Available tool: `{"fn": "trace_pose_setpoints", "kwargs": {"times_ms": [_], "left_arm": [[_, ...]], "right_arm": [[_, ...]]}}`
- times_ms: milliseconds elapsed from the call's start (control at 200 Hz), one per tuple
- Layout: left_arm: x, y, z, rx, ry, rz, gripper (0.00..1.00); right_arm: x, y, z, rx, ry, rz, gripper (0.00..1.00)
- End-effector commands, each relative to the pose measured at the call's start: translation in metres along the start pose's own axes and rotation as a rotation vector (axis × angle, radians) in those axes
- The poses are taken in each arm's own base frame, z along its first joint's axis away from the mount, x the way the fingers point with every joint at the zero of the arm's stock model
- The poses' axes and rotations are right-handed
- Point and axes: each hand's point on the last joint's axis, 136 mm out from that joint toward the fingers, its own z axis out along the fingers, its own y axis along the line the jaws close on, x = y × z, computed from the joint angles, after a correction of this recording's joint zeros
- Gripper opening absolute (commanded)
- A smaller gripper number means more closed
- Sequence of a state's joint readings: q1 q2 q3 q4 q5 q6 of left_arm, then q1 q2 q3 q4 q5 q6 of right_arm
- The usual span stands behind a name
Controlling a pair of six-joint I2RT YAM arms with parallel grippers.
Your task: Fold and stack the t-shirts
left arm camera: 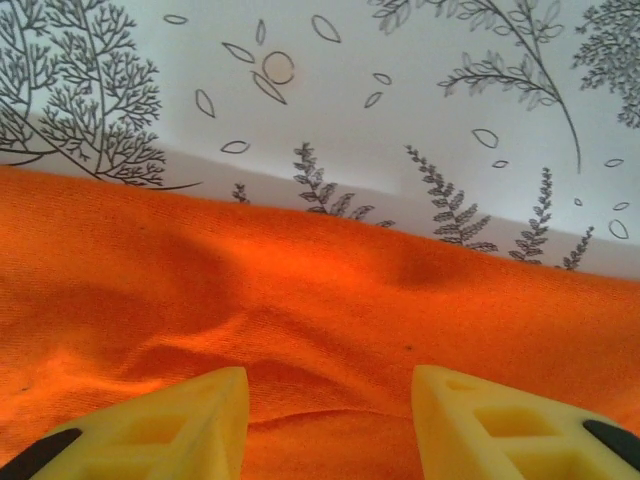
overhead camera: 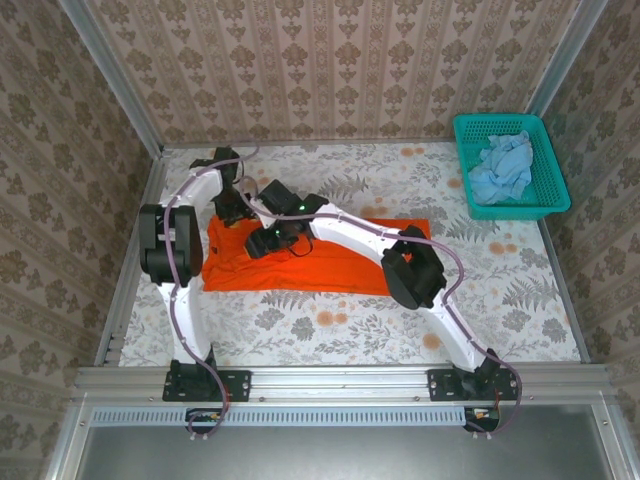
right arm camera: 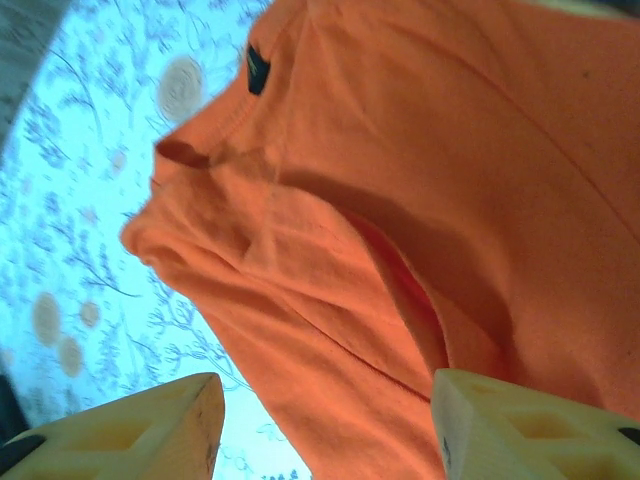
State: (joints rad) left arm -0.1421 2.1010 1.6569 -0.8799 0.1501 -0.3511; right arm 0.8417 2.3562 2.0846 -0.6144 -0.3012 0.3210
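I will pinch the sleeve's edge (right arm camera: 440,345) with my right gripper and pull it along the t-shirt's strip before turning the orange t-shirt, because the sleeve hangs open in a loose fold near the collar.
The orange t-shirt (overhead camera: 330,265) lies folded into a long strip across the middle of the table. My left gripper (overhead camera: 232,205) hovers over its far left edge, and its jaws (left arm camera: 330,392) stand open just above the wrinkled orange cloth (left arm camera: 300,300). My right gripper (overhead camera: 270,240) is over the strip's left part, open (right arm camera: 328,405), with nothing gripped between its fingers. Below it the orange cloth (right arm camera: 420,200) shows its collar and dark neck label (right arm camera: 257,70). The pale blue t-shirt (overhead camera: 503,165) lies crumpled in the basket.
A teal mesh basket (overhead camera: 545,200) stands at the far right corner. The table wears a floral cloth (overhead camera: 330,330), with bare cloth in front of the orange strip and to its right. Metal frame rails run along the left and near edges.
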Motion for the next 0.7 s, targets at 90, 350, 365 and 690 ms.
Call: {"fn": "trace_pose_setpoints", "kwargs": {"times_ms": [90, 350, 365, 690], "left_arm": [[0.016, 0.010, 0.022, -0.016, 0.087, -0.021, 0.47], [0.020, 0.013, 0.029, -0.016, 0.107, -0.027, 0.46], [0.020, 0.013, 0.029, -0.016, 0.107, -0.027, 0.47], [0.020, 0.015, 0.034, -0.021, 0.115, -0.032, 0.46]], "right_arm": [[0.016, -0.029, 0.010, 0.189, 0.064, -0.095, 0.59], [0.016, -0.044, 0.019, 0.291, 0.075, -0.145, 0.56], [0.016, -0.044, 0.020, 0.293, 0.075, -0.150, 0.56], [0.023, -0.033, 0.023, 0.233, 0.092, -0.196, 0.25]]}}
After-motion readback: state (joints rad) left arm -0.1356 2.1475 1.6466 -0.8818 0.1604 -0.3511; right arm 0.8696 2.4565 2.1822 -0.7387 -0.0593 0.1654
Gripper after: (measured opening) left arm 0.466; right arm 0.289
